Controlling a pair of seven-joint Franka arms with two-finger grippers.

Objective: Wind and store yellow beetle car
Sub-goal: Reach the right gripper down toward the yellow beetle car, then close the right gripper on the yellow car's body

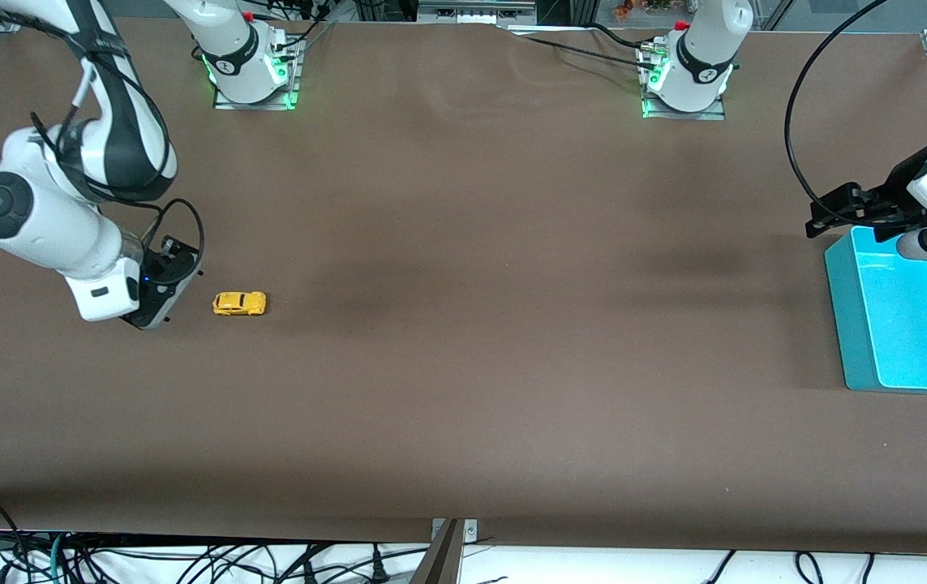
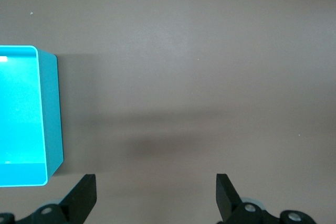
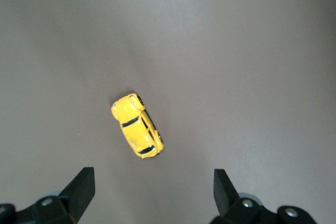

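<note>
Next, I move my right gripper to the yellow beetle car and close it on both sides of its cabin (image 1: 236, 302) (image 3: 139, 136), just behind the car's windshield.
The yellow beetle car (image 1: 239, 303) stands on its wheels on the brown table toward the right arm's end. It also shows in the right wrist view (image 3: 137, 126). My right gripper (image 1: 161, 302) hangs well above the table, not yet down at the car, at the right arm's end of the table. It is open and empty in the right wrist view (image 3: 153, 182), with the car ahead of the fingertips and not between them. My left gripper (image 1: 836, 212) is open and empty (image 2: 156, 187) above the table at the teal bin's edge.
An open teal bin (image 1: 844, 324) stands at the left arm's end of the table; its wall also shows in the left wrist view (image 2: 50, 108). Nothing shows inside it. Brown table surface lies between the car and the bin.
</note>
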